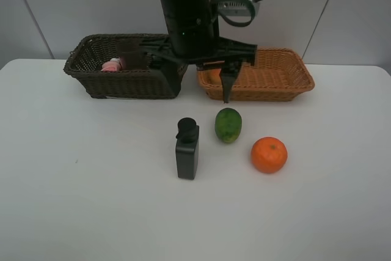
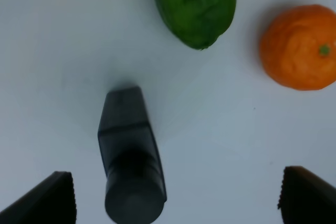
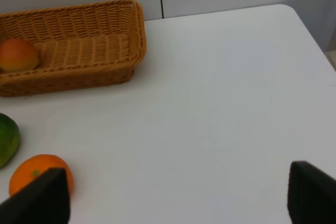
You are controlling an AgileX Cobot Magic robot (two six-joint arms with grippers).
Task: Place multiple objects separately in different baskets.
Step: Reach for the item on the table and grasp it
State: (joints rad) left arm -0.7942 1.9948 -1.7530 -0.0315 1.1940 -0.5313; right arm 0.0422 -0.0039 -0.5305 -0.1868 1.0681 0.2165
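Observation:
The black rectangular bottle is next for my left gripper, which should go to it and close on the upper body of the bottle [image 1: 187, 144] [image 2: 133, 150], just below its cap.
The black rectangular bottle [image 1: 187, 151] stands on the white table, with the green oval fruit [image 1: 228, 124] and the orange [image 1: 269, 154] to its right. My left gripper [image 1: 198, 87] hangs open above and behind them, in front of the two baskets. In the left wrist view it [image 2: 176, 192] is open and empty over the bottle [image 2: 130, 150], with the green fruit [image 2: 194, 6] and orange [image 2: 299, 48] beyond. The pink bottle [image 1: 113, 64] lies in the dark brown basket [image 1: 91, 80]. The peach-like fruit [image 3: 18, 55] lies in the orange-tan basket [image 3: 84, 72]. My right gripper [image 3: 173, 192] is open and empty. The cup is hard to make out.
The orange-tan basket [image 1: 281, 84] stands right of the dark one at the table's back edge. The left arm's black column hides the gap between the baskets. A pale wall runs behind the table. The table's right corner [image 3: 294, 14] shows in the right wrist view.

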